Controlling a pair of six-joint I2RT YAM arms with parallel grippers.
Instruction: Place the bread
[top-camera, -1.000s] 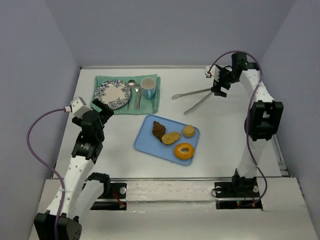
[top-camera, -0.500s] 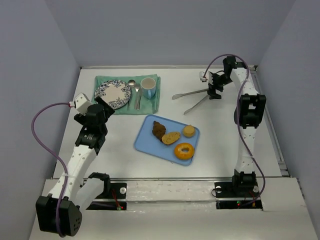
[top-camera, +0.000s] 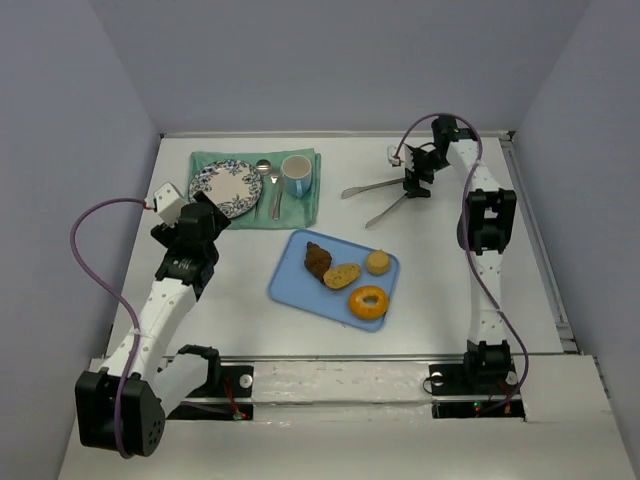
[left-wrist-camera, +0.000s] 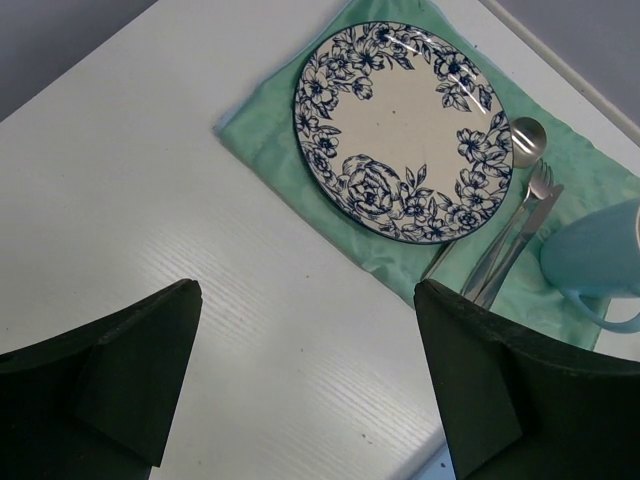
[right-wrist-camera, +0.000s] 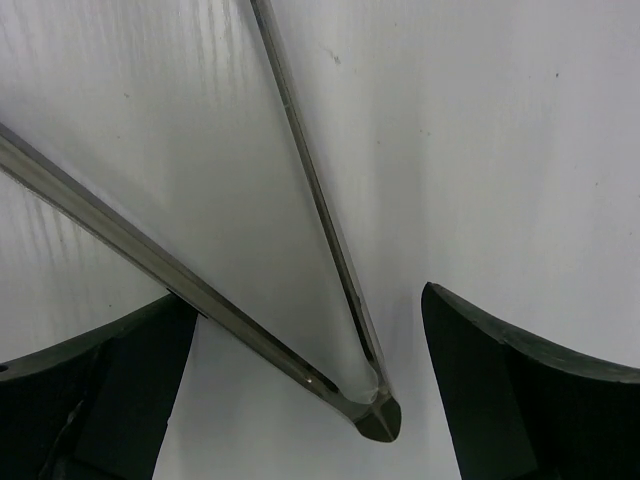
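Observation:
Both arms (top-camera: 403, 197) (right-wrist-camera: 178, 281) of the metal tongs will be squeezed together as my right gripper closes around them, a little way in from the tongs' joined end.
The bread (top-camera: 377, 262), a small round golden-tan bun, sits at the far right corner of the blue tray (top-camera: 290, 283); neither wrist view shows it. My left gripper (top-camera: 211, 212) is open and empty, hovering just in front of the floral plate (top-camera: 226, 188). In the left wrist view my gripper (left-wrist-camera: 305, 288) is over bare table, with the plate (left-wrist-camera: 400, 130) beyond it. My right gripper (top-camera: 411, 184) is open over the joined end of the metal tongs (top-camera: 383, 196). In the right wrist view the tongs' joined end (right-wrist-camera: 375, 410) lies between my open gripper's (right-wrist-camera: 307, 295) fingers, ungripped.
The tray also holds an orange bagel (top-camera: 368, 301), an oval tan slice (top-camera: 342, 275) and a dark brown piece (top-camera: 318, 259). A green cloth (top-camera: 310, 203) carries the plate, a spoon and fork (top-camera: 268, 185) and a light blue mug (top-camera: 297, 175). Grey walls stand around the table.
My right gripper has moved left and down over the tongs' joined end. My left gripper has moved forward toward the plate. The bread has not moved.

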